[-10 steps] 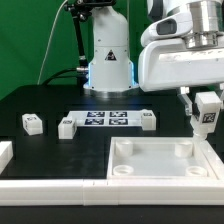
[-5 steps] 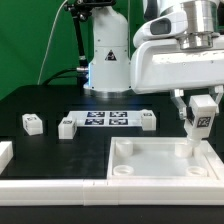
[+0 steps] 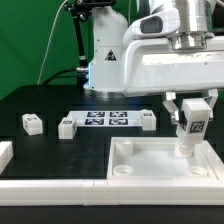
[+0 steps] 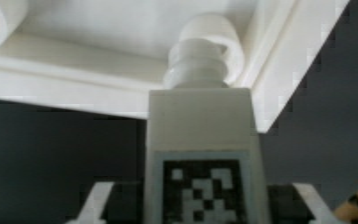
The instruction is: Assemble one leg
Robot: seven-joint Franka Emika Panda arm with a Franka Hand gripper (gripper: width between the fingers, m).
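Note:
I need to lower the upright leg into the white panel's corner socket point(image 3: 192, 170) point(image 4: 210, 36) by the panel's front rim; it's too early to let go.
My gripper point(image 3: 192, 107) is shut on a leg point(image 3: 193, 127), a small white post with a black-and-white tag facing the camera. It hangs upright over the front right corner of the large white recessed panel point(image 3: 150, 172). In the wrist view the leg point(image 4: 202, 125) runs between my fingers point(image 4: 105, 203), and its threaded tip point(image 4: 201, 58) points at the panel's inner corner point(image 4: 105, 60). I cannot tell whether the tip touches the panel.
Three more legs lie on the black table: two at the exterior view's left point(image 3: 32, 123) point(image 3: 67, 127) and one beside the marker board's right end point(image 3: 148, 120). The marker board point(image 3: 105, 119) lies in the middle. A white piece point(image 3: 5, 152) sits at the left edge.
My gripper has moved toward the exterior view's left and lower with the leg, bringing it from beyond the panel's right side down to its front right corner.

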